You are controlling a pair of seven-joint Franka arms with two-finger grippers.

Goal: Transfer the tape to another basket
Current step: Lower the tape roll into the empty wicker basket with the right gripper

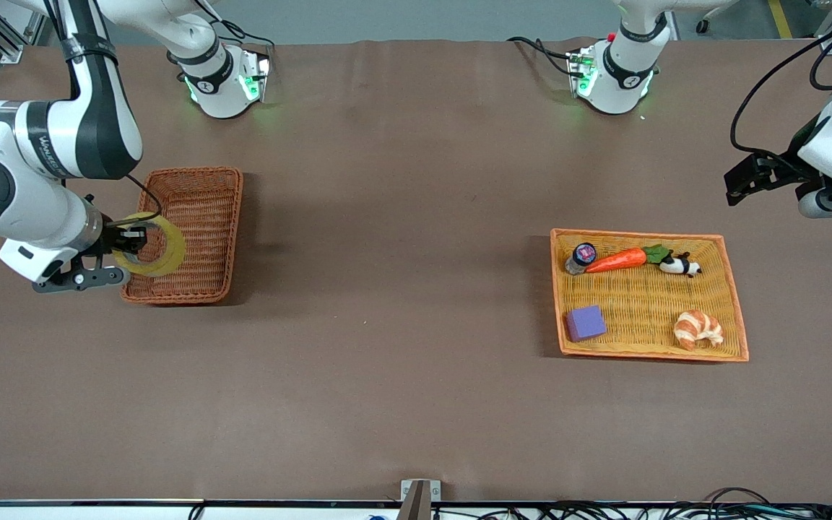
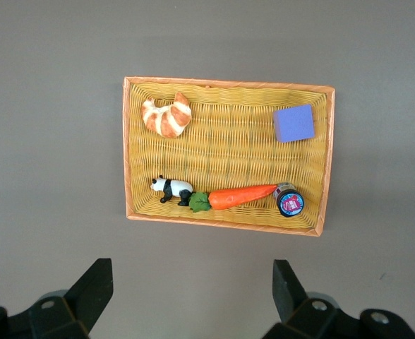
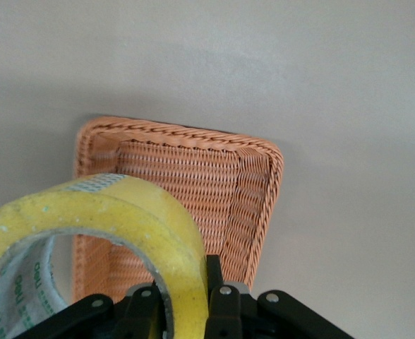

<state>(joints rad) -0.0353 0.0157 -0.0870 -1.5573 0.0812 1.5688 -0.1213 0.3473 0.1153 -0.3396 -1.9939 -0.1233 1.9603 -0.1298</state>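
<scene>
The tape roll, still hanging over the basket's edge, will be let go by my right gripper on the reddish-brown basket's bottom, near its long side (image 1: 193, 235) (image 3: 178, 194) facing the tray.
The yellowish tape roll (image 1: 165, 250) hangs in my right gripper (image 1: 131, 239), over the edge of the dark reddish-brown wicker basket (image 1: 203, 209) at the right arm's end of the table. In the right wrist view the fingers (image 3: 219, 277) clamp the tape's wall (image 3: 123, 215), one inside the ring and one outside, with the basket (image 3: 193, 173) below and nothing in it. My left gripper (image 1: 744, 180) is open and empty, up over bare table beside the yellow tray; its fingers stand wide apart in the left wrist view (image 2: 191, 293).
The light yellow-orange woven tray (image 1: 640, 233) lies at the left arm's end; it also shows in the left wrist view (image 2: 229, 82). It holds a carrot (image 1: 618, 260), a toy panda (image 1: 679, 265), a croissant (image 1: 698, 328), a purple block (image 1: 586, 322) and a small jar (image 1: 581, 256).
</scene>
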